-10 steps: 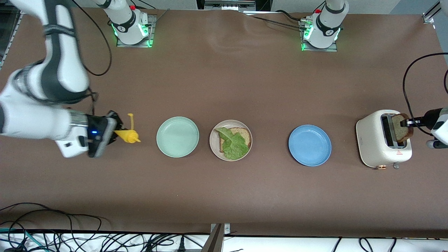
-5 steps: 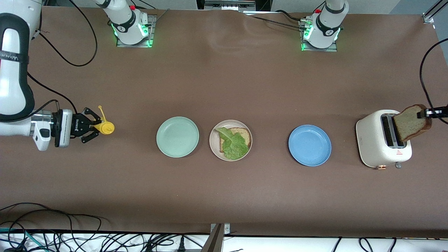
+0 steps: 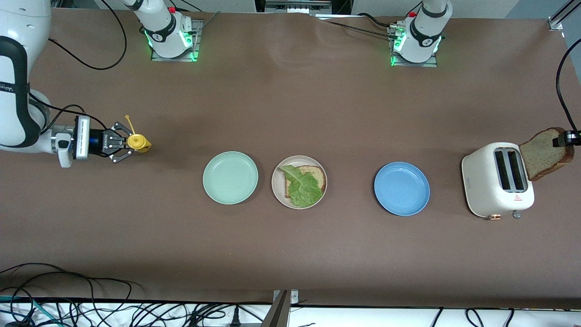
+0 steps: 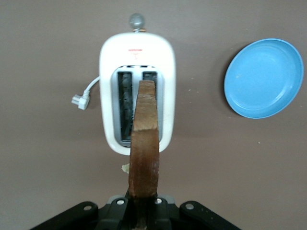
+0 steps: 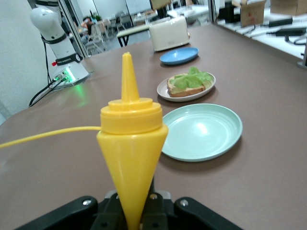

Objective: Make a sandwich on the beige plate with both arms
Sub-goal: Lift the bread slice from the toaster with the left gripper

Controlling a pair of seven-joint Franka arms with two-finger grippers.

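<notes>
The robot's right gripper should release the yellow squeeze bottle on the bare table (image 3: pixel 161 142) between the mint green plate and the robot's right arm.
The beige plate (image 3: pixel 299 181) sits mid-table with a brown bread slice (image 3: pixel 314 176) and a green lettuce leaf (image 3: pixel 302 186) on it; it also shows in the right wrist view (image 5: pixel 186 86). My left gripper (image 3: pixel 564 139) is shut on a second bread slice (image 3: pixel 546 152), held in the air above the white toaster (image 3: pixel 497 179); the slice stands edge-on in the left wrist view (image 4: pixel 144 143) over the toaster (image 4: pixel 136 91). My right gripper (image 3: pixel 123 142) is shut on a yellow squeeze bottle (image 3: pixel 137 143), up in the air at the right arm's end of the table; the bottle (image 5: pixel 130 139) fills the right wrist view.
A mint green plate (image 3: pixel 230 177) lies beside the beige plate toward the right arm's end. A blue plate (image 3: pixel 401 188) lies between the beige plate and the toaster. Cables run along the table's near edge.
The left gripper has drawn the bread slice up out of the toaster slot and clear of it. The right gripper has swung level and carried the yellow bottle down and away from the front camera.
</notes>
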